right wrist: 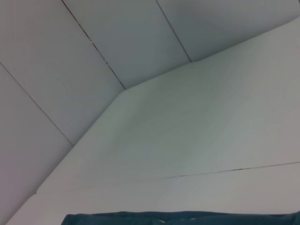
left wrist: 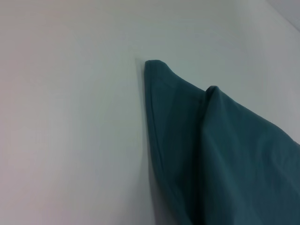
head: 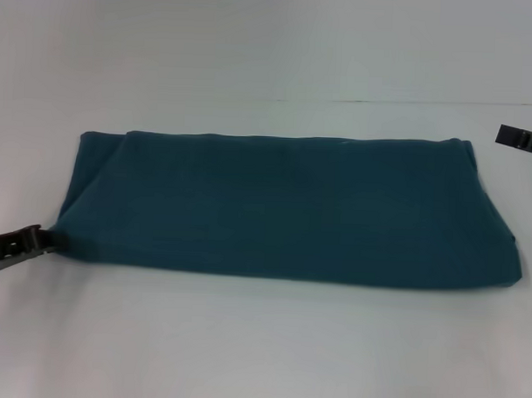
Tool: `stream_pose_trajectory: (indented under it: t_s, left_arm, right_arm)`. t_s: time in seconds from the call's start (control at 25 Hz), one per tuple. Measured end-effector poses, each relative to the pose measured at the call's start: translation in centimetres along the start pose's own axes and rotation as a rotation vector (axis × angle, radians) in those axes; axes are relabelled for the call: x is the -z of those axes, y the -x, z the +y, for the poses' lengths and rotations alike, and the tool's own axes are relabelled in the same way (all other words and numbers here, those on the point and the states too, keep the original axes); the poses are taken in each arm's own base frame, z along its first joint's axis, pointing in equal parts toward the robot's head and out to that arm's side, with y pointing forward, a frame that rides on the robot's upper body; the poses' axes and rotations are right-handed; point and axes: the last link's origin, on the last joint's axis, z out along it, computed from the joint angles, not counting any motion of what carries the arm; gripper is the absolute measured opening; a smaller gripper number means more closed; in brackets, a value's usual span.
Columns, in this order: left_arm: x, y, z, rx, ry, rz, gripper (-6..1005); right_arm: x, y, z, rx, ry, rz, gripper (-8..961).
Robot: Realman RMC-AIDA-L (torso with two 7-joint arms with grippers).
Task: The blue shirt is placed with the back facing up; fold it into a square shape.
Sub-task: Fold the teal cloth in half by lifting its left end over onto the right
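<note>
I will use my left gripper to release the blue shirt's corner over the shirt's right half, toward the side of my right gripper.
The blue shirt (head: 283, 208) lies folded into a long, wide rectangle across the middle of the white table, plain side up, with no lettering showing. My left gripper (head: 20, 245) is low at the left edge of the head view, right at the shirt's near-left corner. The left wrist view shows a folded corner of the shirt (left wrist: 225, 154) with layered edges on the table. My right gripper (head: 522, 138) is at the right edge of the head view, beyond and apart from the shirt's far-right corner. The right wrist view shows only a thin strip of the shirt's edge (right wrist: 178, 218).
The white table (head: 261, 347) extends around the shirt on all sides. A thin seam line (head: 409, 103) crosses the table behind the shirt. Pale wall panels (right wrist: 117, 42) stand beyond the table.
</note>
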Motion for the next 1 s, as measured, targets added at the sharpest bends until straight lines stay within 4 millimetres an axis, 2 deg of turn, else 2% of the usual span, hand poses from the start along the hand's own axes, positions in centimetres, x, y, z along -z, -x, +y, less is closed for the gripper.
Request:
stream_pose_trajectory:
  t_s: [0.28,0.76,0.88,1.0]
  left_arm:
    - [2.2,-0.3,-1.7,0.027,-0.044,0.055,26]
    - [9.1,-0.3,-5.6,0.077,-0.163,0.186,30]
    - [10.2,-0.5,-5.6,0.075,-0.161,0.203,31]
    - [10.2,-1.0,-4.0,0.055,-0.076,0.215,32]
  right_arm:
    - [-0.8,0.4,0.3,-0.003,-0.001,-0.005,922]
    - [-2.2,0.9,0.8,0.000,0.015,-0.004,922]
    - [-2.1,0.9,0.8,0.002,0.015,-0.003,922]
    - [-1.9,0.6,0.7,0.000,0.014,0.000,922]
